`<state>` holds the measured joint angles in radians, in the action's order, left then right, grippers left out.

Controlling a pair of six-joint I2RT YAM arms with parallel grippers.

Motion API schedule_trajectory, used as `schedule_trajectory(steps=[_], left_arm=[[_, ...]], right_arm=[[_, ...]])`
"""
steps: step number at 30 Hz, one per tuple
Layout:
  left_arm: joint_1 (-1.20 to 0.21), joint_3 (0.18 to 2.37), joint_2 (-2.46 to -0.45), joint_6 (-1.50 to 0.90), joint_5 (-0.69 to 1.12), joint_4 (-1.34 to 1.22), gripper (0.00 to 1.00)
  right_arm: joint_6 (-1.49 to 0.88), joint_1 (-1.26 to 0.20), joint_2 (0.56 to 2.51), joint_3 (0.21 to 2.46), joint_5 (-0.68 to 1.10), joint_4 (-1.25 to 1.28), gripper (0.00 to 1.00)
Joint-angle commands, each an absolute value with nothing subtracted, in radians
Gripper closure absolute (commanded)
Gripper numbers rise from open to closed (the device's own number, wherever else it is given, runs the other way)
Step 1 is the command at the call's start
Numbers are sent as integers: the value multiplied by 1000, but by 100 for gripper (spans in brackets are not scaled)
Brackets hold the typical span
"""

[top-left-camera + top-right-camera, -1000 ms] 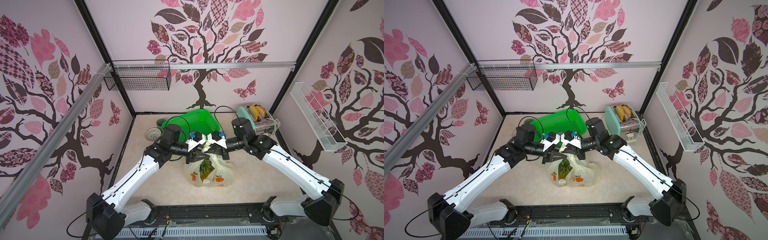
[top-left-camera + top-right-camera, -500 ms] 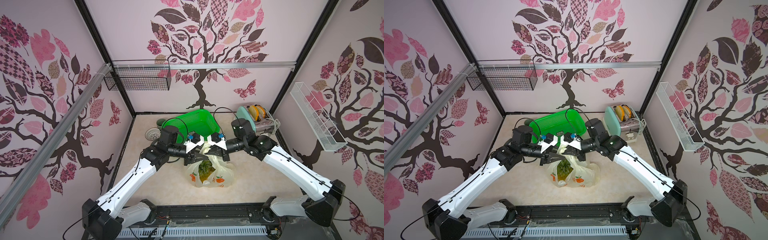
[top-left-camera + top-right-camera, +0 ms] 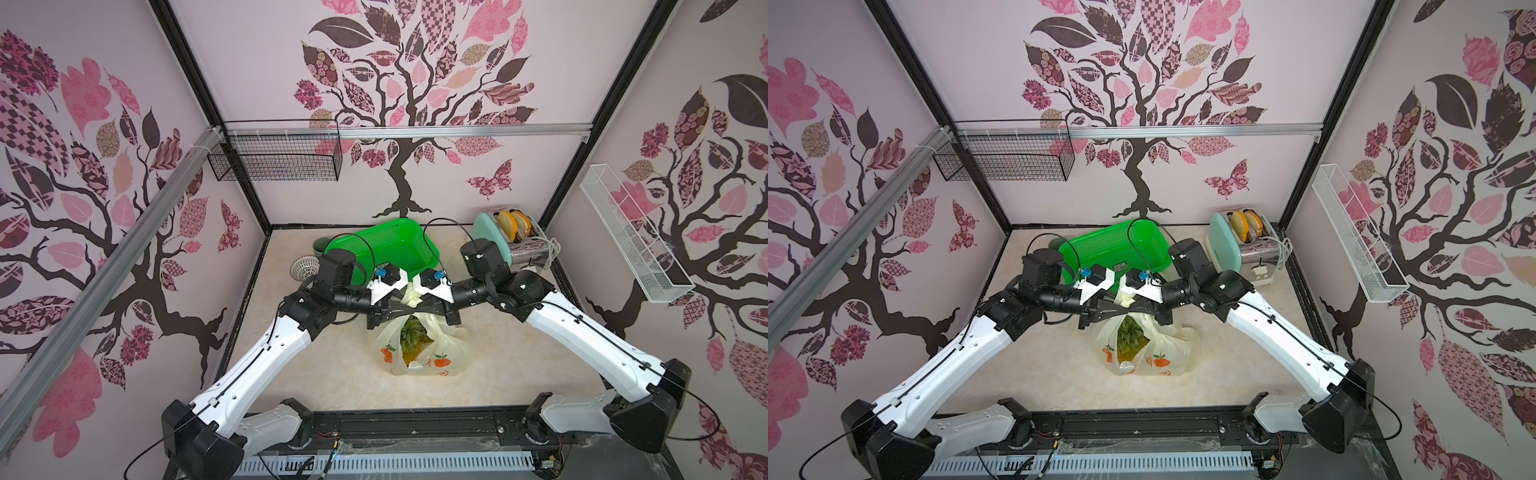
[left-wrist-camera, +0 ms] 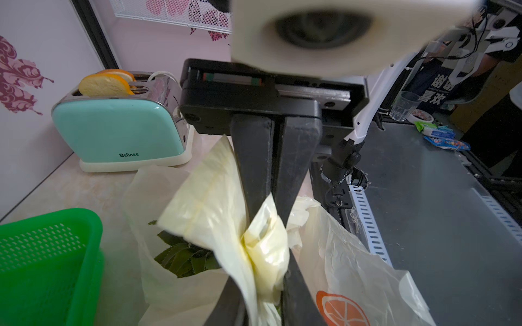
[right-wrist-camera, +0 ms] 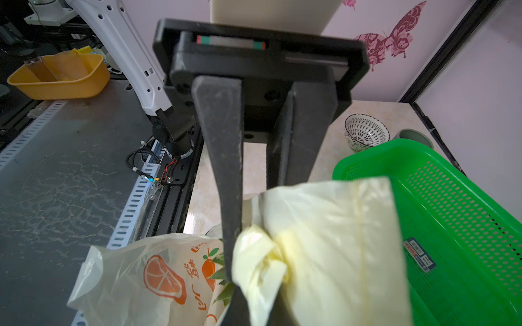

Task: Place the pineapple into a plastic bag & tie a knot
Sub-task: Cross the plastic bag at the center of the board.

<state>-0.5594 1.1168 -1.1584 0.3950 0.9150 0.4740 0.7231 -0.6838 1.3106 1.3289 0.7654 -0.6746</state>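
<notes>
The two grippers cross tip to tip at the bunched handle, so my left gripper should keep hold of it while my right gripper opens, turns and grabs the bag's neck (image 3: 412,296).
The plastic bag (image 3: 446,347) stands mid-table, pale yellow with orange fruit prints. Inside it is the pineapple (image 3: 413,338), its green leaves (image 4: 183,256) showing at the mouth. Both grippers meet tip to tip just above the bag and cross each other. My left gripper (image 4: 265,262) is shut on a bunched handle of the bag. My right gripper (image 5: 260,271) is shut on the other handle, whose wide flap (image 5: 333,240) hides one of its fingers. In a top view the left gripper (image 3: 415,309) (image 3: 401,308) and right gripper overlap above the bag's twisted neck.
A green perforated basket (image 3: 386,249) lies just behind the grippers. A mint toaster (image 3: 496,239) with bread slices stands at the back right. A patterned bowl (image 3: 304,266) and a green cup (image 3: 321,248) sit back left. Wire racks hang on the walls.
My left gripper's jaws have closed in on the bag's handle, and the left arm has shifted slightly. The right gripper has kept its grip and the bag has stayed in place.
</notes>
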Motion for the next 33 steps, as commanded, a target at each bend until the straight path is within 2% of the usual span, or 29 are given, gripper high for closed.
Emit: schedule_trajectory(steps=[1,3,5,8,11,15,17,23,25,28,32,33], left_arm=[[-568,1146,-1156,397,989,483,88],[-569,1146,-1161,397,994,483,94],[-569,1144,-1163,399,992,482,100],[-569,1141,-1166,408,982,485,100],[-568,1137,-1164,413,982,485,100],[-569,1130,-1161,412,978,474,100],[-569,1126,-1160,411,982,468,100],[-569,1121,-1161,412,977,470,100],[-568,1120,-1160,411,976,467,100],[-568,1114,-1158,410,966,462,100],[-568,1115,-1163,410,953,471,100],[-569,1114,-1164,416,951,479,94]], right_arm=[[734,-680,1322,1364,685,-678,100],[728,-679,1321,1369,684,-678,96],[722,-678,1312,1371,682,-676,87],[711,-679,1286,1368,668,-677,67],[711,-675,1252,1358,642,-713,56],[696,-673,1195,1316,622,-740,47],[661,-673,1173,1288,624,-724,46],[598,-674,1123,1218,637,-709,49],[599,-674,1120,1193,631,-710,53],[590,-674,1131,1183,644,-697,67],[570,-673,1148,1191,685,-657,98],[564,-674,1151,1196,693,-649,100]])
